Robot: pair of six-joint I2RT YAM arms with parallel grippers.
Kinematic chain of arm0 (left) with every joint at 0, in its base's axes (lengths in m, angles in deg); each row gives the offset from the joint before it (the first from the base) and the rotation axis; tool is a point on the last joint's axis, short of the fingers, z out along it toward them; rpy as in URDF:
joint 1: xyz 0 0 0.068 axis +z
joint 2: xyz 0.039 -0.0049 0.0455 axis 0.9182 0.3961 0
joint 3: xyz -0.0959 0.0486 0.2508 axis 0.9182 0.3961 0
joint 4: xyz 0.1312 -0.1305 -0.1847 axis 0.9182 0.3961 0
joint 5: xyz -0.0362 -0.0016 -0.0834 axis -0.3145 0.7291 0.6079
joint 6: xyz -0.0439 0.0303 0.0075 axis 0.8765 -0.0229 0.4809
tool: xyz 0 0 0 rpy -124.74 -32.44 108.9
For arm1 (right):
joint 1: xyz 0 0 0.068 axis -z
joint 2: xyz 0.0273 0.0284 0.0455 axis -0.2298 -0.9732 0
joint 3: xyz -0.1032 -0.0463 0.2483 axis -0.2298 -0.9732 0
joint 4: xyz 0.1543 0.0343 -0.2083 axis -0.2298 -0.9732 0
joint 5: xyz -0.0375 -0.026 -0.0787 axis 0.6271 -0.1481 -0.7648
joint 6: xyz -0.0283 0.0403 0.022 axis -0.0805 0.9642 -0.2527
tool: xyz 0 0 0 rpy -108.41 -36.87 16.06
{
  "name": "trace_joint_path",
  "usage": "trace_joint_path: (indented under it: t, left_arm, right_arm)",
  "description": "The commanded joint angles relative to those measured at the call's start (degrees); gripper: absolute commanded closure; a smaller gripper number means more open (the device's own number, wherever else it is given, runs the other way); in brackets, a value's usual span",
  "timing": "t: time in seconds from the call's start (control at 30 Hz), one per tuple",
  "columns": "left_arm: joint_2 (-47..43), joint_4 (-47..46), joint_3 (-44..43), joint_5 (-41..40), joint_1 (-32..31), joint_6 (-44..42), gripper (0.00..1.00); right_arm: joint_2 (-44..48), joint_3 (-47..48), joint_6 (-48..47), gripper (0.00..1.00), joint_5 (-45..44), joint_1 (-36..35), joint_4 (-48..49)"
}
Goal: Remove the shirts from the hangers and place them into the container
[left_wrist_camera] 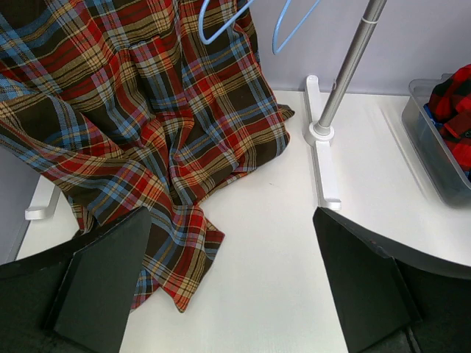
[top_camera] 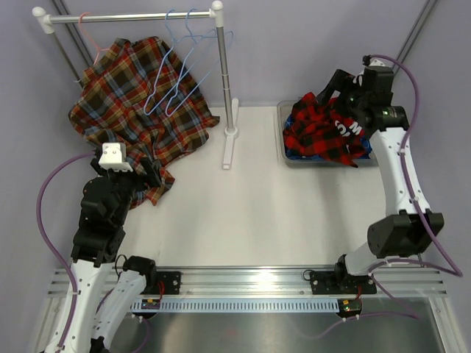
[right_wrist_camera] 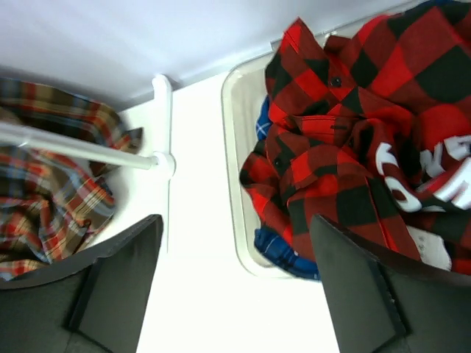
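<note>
The brown plaid shirt has an outer side edge (top_camera: 80, 116) below the pink hanger, away from the blue hangers. My left gripper takes hold of it there next.
The brown plaid shirt (top_camera: 140, 103) hangs from a pink hanger (top_camera: 90, 33) on the rack, and its lower part (left_wrist_camera: 147, 110) spills onto the table. Two light blue hangers (top_camera: 180, 66) hang bare beside it. At the right, the red-and-black shirt (top_camera: 320, 132) lies heaped in the container (top_camera: 284, 147), with the blue shirt (right_wrist_camera: 283, 246) showing under it at the rim (right_wrist_camera: 234, 147). My left gripper (left_wrist_camera: 232, 287) is open high above the table, by the brown shirt's hem. My right gripper (right_wrist_camera: 235, 287) is open over the container's near left corner, holding nothing.
The rack's upright pole (top_camera: 227, 81) and its white foot (top_camera: 229, 151) stand between the shirt and the container. The rack's top bar (top_camera: 132, 16) runs along the back left. A purple wall closes the back.
</note>
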Motion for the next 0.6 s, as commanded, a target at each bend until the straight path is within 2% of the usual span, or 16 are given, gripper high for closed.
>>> trace_joint_path:
  t: [0.0,0.13,0.27,0.37,0.5,0.57]
  left_arm:
    - [0.15,-3.01,-0.11,-0.14,-0.25,0.22,0.01]
    - [4.44,-0.21,-5.28,-2.59,-0.25,0.75,0.01]
    - [11.83,5.5,-16.42,-6.72,-0.16,5.13,0.01]
    - [18.23,6.65,-22.24,-9.54,0.19,5.41,0.01]
    - [25.98,8.59,-35.06,-9.63,3.0,2.69,0.01]
    - [30.45,8.5,-40.33,-9.28,6.41,0.58,0.01]
  right_arm:
    - [9.25,-4.91,-1.52,0.05,2.06,0.16,-1.68]
    - [21.57,-15.45,-0.65,0.0,5.93,0.16,3.85]
    - [33.34,-25.12,0.94,0.0,9.52,0.16,7.54]
    - [39.85,-31.01,1.38,0.01,11.82,0.16,10.09]
    - [44.8,-36.29,2.51,0.01,14.02,-0.19,12.11]
    - [46.03,-37.88,1.39,0.01,11.66,-4.47,13.08]
